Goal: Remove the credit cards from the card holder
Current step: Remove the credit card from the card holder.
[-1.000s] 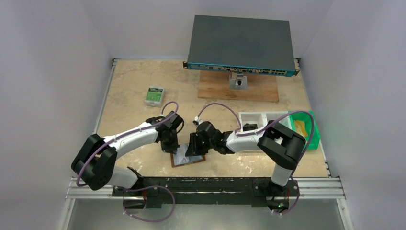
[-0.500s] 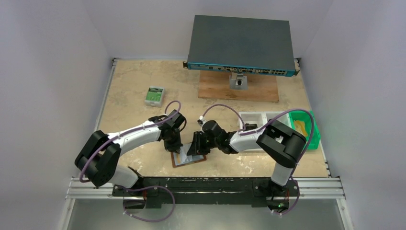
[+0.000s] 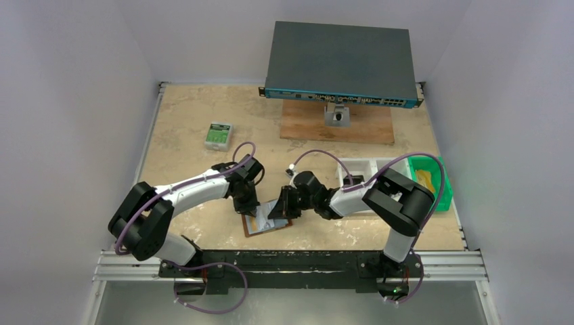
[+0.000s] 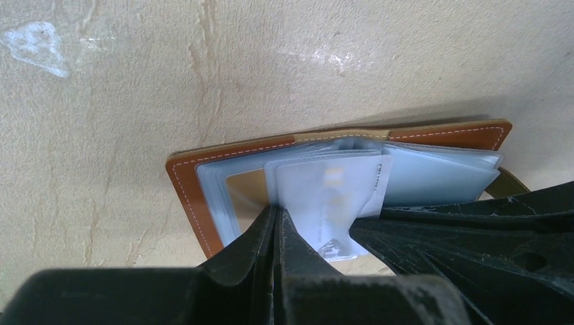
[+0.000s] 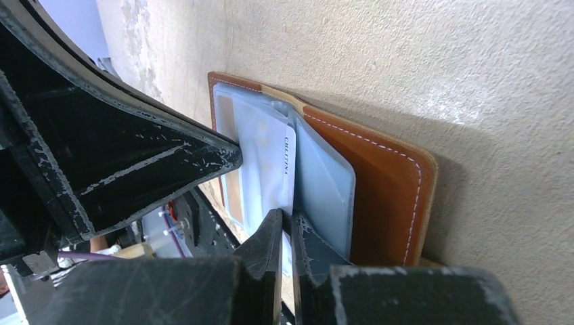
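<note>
My right gripper needs to grab the white card's edge (image 5: 292, 186) again and pull while my left gripper pins the sleeves, because only a strip of the white card is out of its sleeve.
The brown leather card holder (image 3: 260, 227) lies open on the table near the front edge, its grey-blue clear sleeves fanned upward (image 4: 433, 176). A white card (image 4: 332, 196) sticks partly out of a sleeve. My left gripper (image 3: 249, 210) is shut, and its tips (image 4: 276, 211) press on the left sleeves next to a tan card (image 4: 245, 189). My right gripper (image 3: 276, 210) is shut on the white card's edge (image 5: 271, 162), with its tips (image 5: 287, 220) over the holder's (image 5: 386, 196) right half. The two grippers nearly touch.
A small green-and-white box (image 3: 218, 135) lies at the back left. A grey network switch (image 3: 340, 64) stands on a wooden board (image 3: 338, 125) at the back. A white tray (image 3: 359, 168) and a green bin (image 3: 430, 177) sit behind the right arm.
My right gripper has closed on the white card's edge and moved slightly right, with the card still in the holder. My left gripper has shifted slightly right and stays on the holder.
</note>
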Controlling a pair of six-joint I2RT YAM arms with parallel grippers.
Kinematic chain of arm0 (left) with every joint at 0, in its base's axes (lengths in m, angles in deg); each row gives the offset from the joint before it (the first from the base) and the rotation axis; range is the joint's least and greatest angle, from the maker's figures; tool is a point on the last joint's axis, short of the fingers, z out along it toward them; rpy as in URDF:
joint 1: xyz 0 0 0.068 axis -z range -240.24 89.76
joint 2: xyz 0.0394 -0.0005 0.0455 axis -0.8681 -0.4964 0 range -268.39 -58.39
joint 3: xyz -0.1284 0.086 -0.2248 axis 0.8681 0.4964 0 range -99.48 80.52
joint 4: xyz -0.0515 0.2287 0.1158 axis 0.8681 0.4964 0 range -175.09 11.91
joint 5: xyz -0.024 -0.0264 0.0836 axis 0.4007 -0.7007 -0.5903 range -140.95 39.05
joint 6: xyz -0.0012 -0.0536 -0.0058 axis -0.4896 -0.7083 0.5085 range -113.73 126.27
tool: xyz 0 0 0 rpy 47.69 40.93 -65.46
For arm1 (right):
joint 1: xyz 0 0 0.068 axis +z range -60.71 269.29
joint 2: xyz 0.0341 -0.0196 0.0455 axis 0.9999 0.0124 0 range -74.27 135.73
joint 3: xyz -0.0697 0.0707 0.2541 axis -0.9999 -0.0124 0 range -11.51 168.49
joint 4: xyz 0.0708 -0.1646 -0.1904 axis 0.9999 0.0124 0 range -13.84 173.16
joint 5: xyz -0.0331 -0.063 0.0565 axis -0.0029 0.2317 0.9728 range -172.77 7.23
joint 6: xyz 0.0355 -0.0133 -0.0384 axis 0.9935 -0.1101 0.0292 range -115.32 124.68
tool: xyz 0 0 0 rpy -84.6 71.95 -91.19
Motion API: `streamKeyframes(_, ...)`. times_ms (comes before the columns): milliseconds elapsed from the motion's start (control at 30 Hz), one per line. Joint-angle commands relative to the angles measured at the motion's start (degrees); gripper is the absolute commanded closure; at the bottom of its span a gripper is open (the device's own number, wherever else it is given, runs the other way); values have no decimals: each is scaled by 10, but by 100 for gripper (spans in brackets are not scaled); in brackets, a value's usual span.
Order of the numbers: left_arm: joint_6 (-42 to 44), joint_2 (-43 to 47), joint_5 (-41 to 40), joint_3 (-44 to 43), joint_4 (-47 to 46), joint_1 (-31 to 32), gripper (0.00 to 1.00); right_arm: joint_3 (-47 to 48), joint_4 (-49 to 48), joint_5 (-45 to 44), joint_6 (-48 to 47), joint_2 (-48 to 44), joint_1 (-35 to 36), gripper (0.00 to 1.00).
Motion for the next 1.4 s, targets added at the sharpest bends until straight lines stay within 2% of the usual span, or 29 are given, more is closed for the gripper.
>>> streamKeyframes(0,-14,-36,-17,39,-8,-1,100,-14,3,-14,1,-16,-2,100)
streamKeyframes(467,-7,-23,-34,54,-1,-21,100,-48,-3,-29,7,-31,-14,100)
streamKeyframes(500,-7,-23,-32,55,-3,-21,100,-49,-7,-28,7,-30,-14,96)
streamKeyframes(600,-5,-27,-23,56,-11,-21,100,-47,-26,-13,7,-24,-14,76)
streamKeyframes(667,-5,-29,-22,55,-15,-21,100,-42,-37,0,9,-10,-14,71)
streamKeyframes(733,-5,-30,-22,55,-17,-20,100,-40,-53,9,18,0,-14,73)
streamKeyframes(900,-5,-28,-22,53,-12,-21,100,-47,-69,11,30,3,-16,93)
streamKeyframes(1033,-6,-27,-24,52,-6,-21,100,-62,-76,7,35,-6,-21,99)
streamKeyframes(1367,-7,-27,-32,56,2,-25,100,-94,-70,-5,34,-37,-40,100)
